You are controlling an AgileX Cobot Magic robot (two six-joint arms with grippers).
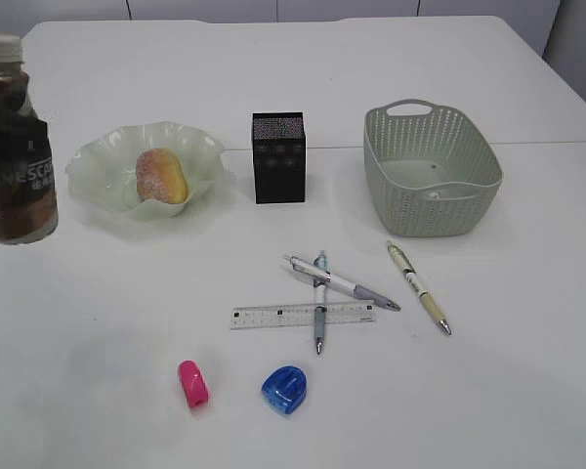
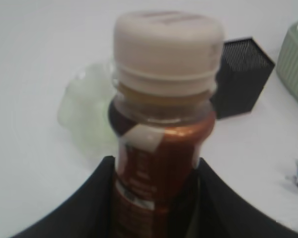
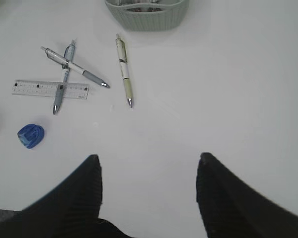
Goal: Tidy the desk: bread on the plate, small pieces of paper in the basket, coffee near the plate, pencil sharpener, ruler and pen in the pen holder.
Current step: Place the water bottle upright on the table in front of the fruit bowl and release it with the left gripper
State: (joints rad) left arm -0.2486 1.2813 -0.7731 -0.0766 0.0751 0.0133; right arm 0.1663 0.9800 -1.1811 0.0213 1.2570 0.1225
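Note:
I need to release the coffee bottle with my left gripper on the bare table (image 1: 111, 275) just in front of the pale green plate.
The brown coffee bottle (image 1: 15, 147) with a white cap is held up in the air at the far left, beside the pale green plate (image 1: 98, 166) that holds the bread (image 1: 161, 176). My left gripper (image 2: 155, 159) is shut on the coffee bottle (image 2: 164, 139) below its neck; the exterior view shows only part of the gripper, at the left edge. My right gripper (image 3: 148, 157) hangs open over bare table. The ruler (image 1: 264, 316) lies under two crossed pens (image 1: 342, 283), and a third pen (image 1: 420, 288) lies to their right. In front are a pink pencil sharpener (image 1: 193, 383) and a blue one (image 1: 284, 389). The small pieces of paper are out of view.
The black pen holder (image 1: 278, 156) stands at the middle back. The grey-green basket (image 1: 469, 195) is at the right back. The white table runs wide to the right of the pens and in front of the sharpeners.

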